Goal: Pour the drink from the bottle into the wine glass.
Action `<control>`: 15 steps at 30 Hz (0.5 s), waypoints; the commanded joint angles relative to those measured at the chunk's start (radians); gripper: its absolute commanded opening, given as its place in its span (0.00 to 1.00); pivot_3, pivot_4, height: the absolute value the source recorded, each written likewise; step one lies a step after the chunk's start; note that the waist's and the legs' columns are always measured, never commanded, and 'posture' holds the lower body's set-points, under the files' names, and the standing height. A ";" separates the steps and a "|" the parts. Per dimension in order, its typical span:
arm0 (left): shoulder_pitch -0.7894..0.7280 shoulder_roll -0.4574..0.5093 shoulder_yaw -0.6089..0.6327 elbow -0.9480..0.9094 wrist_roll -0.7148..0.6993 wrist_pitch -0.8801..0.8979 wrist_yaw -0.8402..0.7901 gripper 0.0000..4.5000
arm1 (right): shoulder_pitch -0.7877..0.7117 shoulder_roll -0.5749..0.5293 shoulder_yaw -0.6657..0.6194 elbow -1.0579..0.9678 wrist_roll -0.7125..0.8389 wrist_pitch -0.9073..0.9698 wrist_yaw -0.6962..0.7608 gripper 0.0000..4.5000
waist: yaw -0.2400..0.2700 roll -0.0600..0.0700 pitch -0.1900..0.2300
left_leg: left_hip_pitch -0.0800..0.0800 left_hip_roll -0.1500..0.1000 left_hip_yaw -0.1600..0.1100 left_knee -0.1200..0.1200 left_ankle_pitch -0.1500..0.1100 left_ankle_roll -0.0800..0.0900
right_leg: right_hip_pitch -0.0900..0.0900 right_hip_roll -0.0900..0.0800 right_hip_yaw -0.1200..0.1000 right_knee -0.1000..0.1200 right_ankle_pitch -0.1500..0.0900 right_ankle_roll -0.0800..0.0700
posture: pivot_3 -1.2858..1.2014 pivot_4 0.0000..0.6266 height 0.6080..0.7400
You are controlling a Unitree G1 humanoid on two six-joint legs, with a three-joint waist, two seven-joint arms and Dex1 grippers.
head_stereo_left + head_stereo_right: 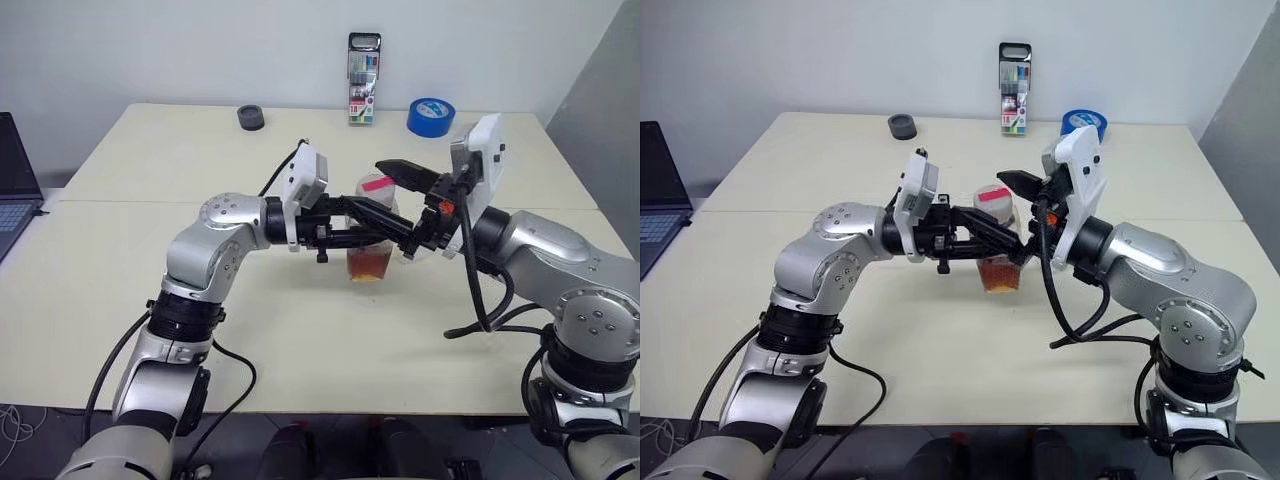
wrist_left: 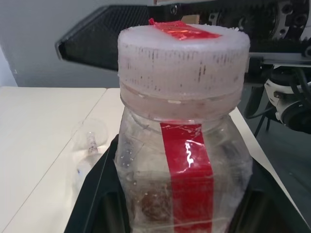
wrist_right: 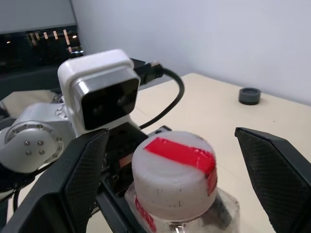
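Note:
The open fingers of my right gripper slant around the white cap, with one finger on each side of it, so next I should grip the cap's sides [image 3: 175, 191] and turn it.
The bottle [image 1: 370, 255] is held upright above the table [image 1: 120, 290], a little amber drink [image 1: 369, 265] in its base. It has a red label strip and a white cap [image 3: 175, 179] with red tape on top. My left gripper [image 1: 395, 235] reaches in level from the left and is shut on the bottle's body, one finger [image 2: 97, 194] on each side. My right gripper [image 3: 180, 160] is open at cap height, its two wide-apart black fingers [image 3: 82, 179] either side of the cap without touching it. The wine glass [image 2: 90, 143] shows faintly on the table beyond the bottle.
A tall marker pack [image 1: 364, 65] stands at the table's far edge, with a blue tape roll [image 1: 431, 116] to its right and a small black round object [image 1: 251, 117] to its left. A laptop [image 1: 15, 190] sits at the far left.

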 commanded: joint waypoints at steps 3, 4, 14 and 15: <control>-0.047 -0.007 0.005 -0.001 0.004 -0.032 -0.019 0.40 | -0.012 -0.040 -0.030 -0.034 0.047 -0.002 -0.022 0.84 | 0.000 0.000 0.000 | 0.000 0.000 0.000 0.000 0.000 0.000 | 0.000 0.000 0.000 0.000 0.000 0.000 | 0.52 0.24 1.00; -0.049 -0.008 0.004 0.000 0.007 -0.036 -0.021 0.40 | -0.008 -0.047 -0.032 -0.033 0.053 -0.003 -0.020 0.78 | 0.000 0.000 0.000 | 0.000 0.000 0.000 0.000 0.000 0.000 | 0.000 0.000 0.000 0.000 0.000 0.000 | 0.52 0.24 1.00; -0.073 -0.009 0.018 0.011 0.013 -0.023 -0.015 0.40 | 0.004 -0.104 0.017 -0.025 0.044 -0.049 0.035 0.39 | -0.001 0.000 0.000 | 0.000 0.000 0.000 0.000 -0.002 0.003 | 0.000 0.000 0.000 0.000 0.000 0.000 | 0.52 0.24 1.00; -0.072 -0.009 0.018 0.011 0.014 -0.024 -0.014 0.40 | 0.003 -0.105 0.022 -0.021 0.039 -0.055 0.041 0.39 | -0.001 0.000 0.000 | 0.000 0.000 0.000 0.000 -0.002 0.003 | 0.000 0.000 0.000 0.000 0.000 0.000 | 0.52 0.24 1.00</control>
